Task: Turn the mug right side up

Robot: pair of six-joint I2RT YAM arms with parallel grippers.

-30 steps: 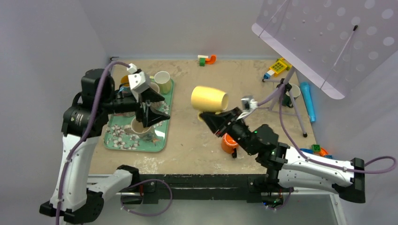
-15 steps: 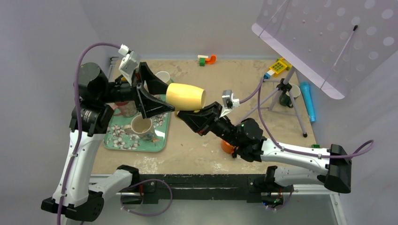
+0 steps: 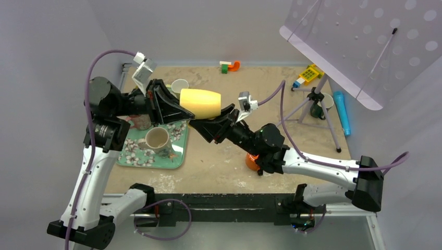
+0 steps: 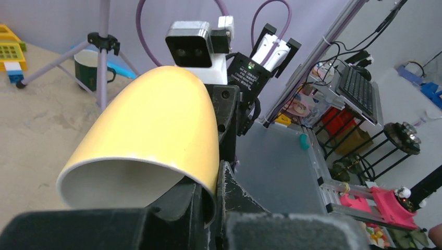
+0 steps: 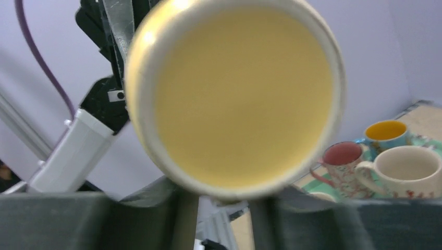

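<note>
The yellow mug will leave my left gripper on the green flowered tray point(image 3: 127, 145), beside the cream mug's handle.
The yellow mug point(image 3: 200, 102) hangs in the air on its side above the table, just right of the tray. Its mouth point(image 4: 125, 182) faces my left gripper point(image 3: 181, 109) and its flat base point(image 5: 234, 94) faces my right wrist camera. The left gripper point(image 4: 213, 200) is shut on the mug's rim, with one finger inside the mouth and one outside the wall. My right gripper point(image 3: 211, 121) sits just under the mug's base end. Its fingers point(image 5: 177, 208) stand apart with a gap between them, so the right gripper point(image 5: 224, 208) is open.
A green flowered tray point(image 3: 127, 156) on the left holds several mugs, among them a cream one point(image 3: 156, 138). An orange object point(image 3: 253, 161) lies under my right arm. A tripod point(image 3: 312, 101), dark mug point(image 3: 324, 100), blue tube point(image 3: 341, 112) and toy bricks point(image 3: 229, 66) stand at the back.
The right arm carried the mug leftward to the left gripper. The left jaws, wide open before, have shut on the rim, and the right jaws have opened.
</note>
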